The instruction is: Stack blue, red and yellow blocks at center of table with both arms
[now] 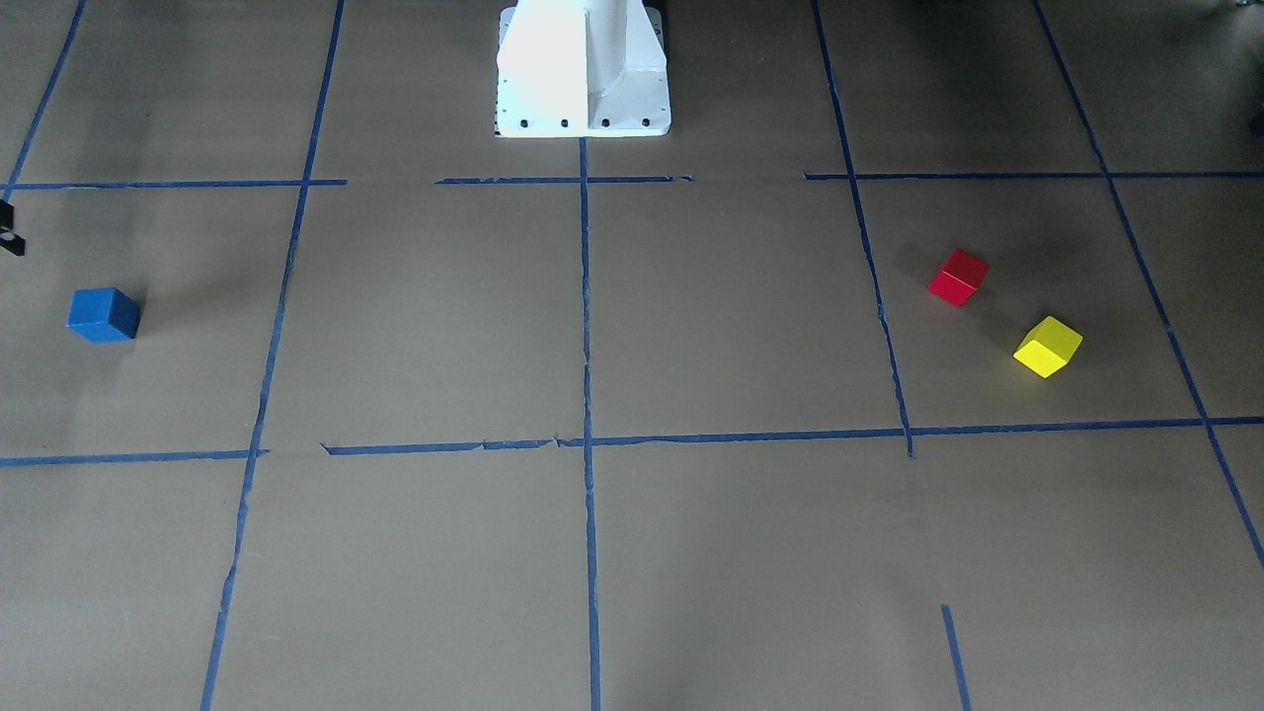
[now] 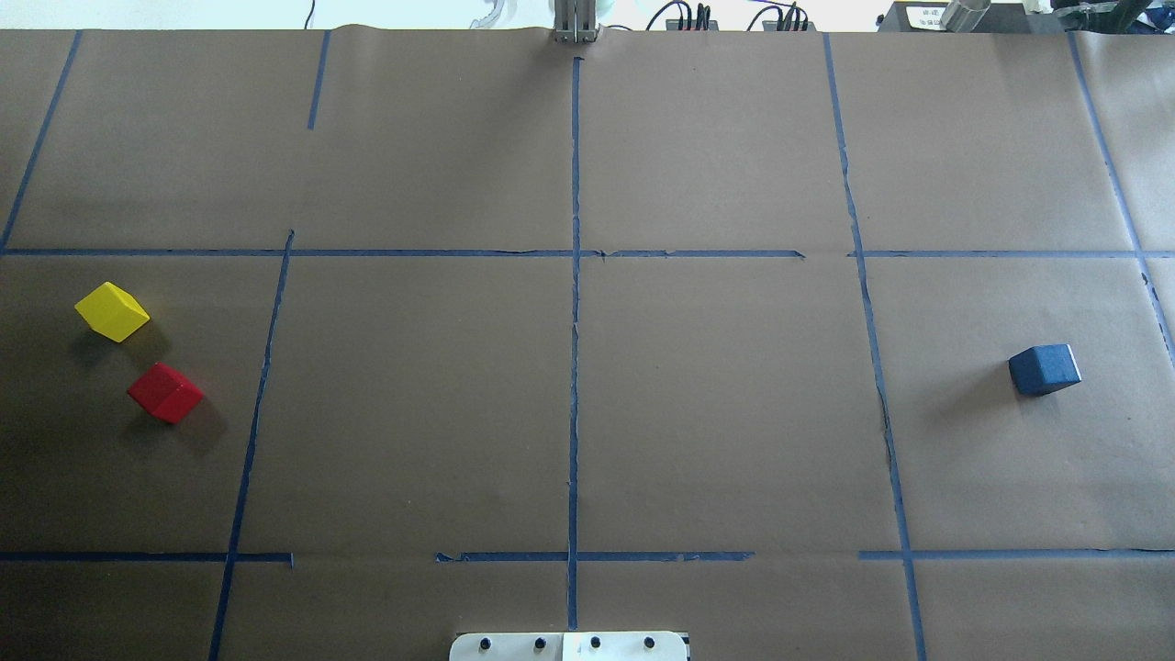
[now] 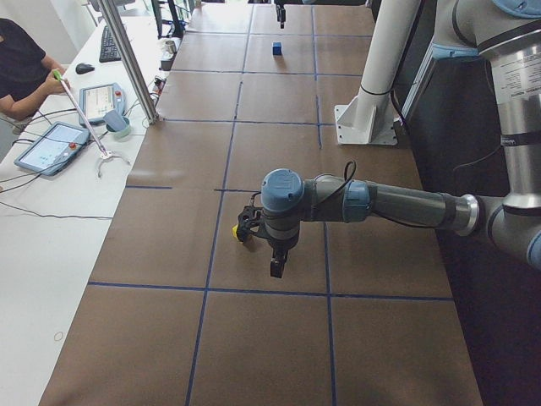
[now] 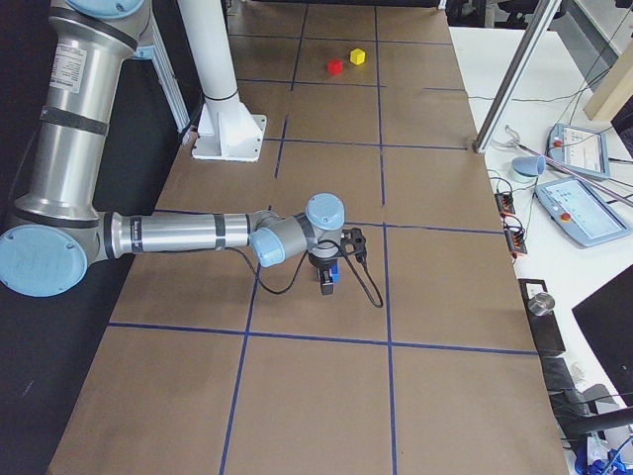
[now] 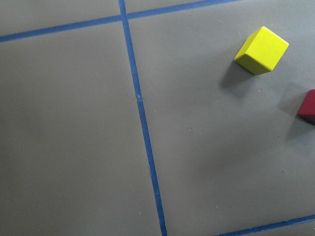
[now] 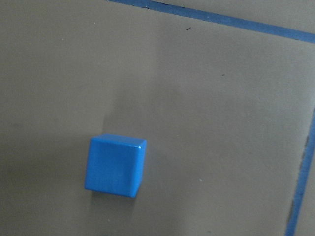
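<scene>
The robot's right gripper will next move down to the blue block and close on the block's opposite sides (image 1: 105, 313) (image 6: 116, 164), beneath its fingers.
The blue block (image 1: 103, 314) lies on the table's right side, also in the overhead view (image 2: 1045, 369) and the right wrist view (image 6: 114, 165). The red block (image 1: 958, 276) and the yellow block (image 1: 1048, 347) lie close together but apart on the left side, as the overhead view shows for red (image 2: 166, 392) and yellow (image 2: 112, 311). The left wrist view shows the yellow block (image 5: 261, 50) and an edge of the red one (image 5: 307, 105). The left gripper (image 3: 275, 262) hangs off to one side of that pair. The right gripper (image 4: 329, 277) hangs over the blue block. I cannot tell whether either is open or shut.
The white robot base (image 1: 583, 69) stands at the table's near edge. Blue tape lines grid the brown paper. An operator (image 3: 21, 68) and tablets (image 3: 51, 144) are beside the far edge. A metal post (image 3: 127, 59) stands there.
</scene>
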Robot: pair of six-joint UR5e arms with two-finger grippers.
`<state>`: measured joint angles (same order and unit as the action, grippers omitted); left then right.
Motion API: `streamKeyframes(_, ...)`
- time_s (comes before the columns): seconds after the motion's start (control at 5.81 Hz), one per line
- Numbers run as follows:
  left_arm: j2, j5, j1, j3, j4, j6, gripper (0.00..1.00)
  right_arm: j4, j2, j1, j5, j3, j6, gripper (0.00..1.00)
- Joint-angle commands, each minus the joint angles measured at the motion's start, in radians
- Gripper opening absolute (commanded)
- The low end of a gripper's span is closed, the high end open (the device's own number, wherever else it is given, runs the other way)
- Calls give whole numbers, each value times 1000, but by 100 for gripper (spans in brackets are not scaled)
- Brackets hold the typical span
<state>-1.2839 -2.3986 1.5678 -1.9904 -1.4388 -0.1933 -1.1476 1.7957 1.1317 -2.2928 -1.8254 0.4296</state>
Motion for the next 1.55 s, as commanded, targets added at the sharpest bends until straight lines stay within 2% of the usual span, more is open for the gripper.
streamKeyframes(0.0, 0, -2, 0, 1, -15, 3, 100, 75, -44, -133, 105, 21, 181, 98)
streamKeyframes(0.52, 0, -2, 0, -1, -15, 3, 100, 109, -58, -148, 110, 89, 295, 98)
streamKeyframes(1.03, 0, -2, 0, -2, -17, 3, 100, 112, -107, -185, 110, 150, 301, 98)
streamKeyframes(1.2, 0, -5, 0, -8, -17, 5, 100, 115, -120, -187, 110, 153, 304, 70)
streamKeyframes(1.38, 0, -11, 0, -5, -17, 3, 100, 115, -127, -187, 108, 158, 292, 8)
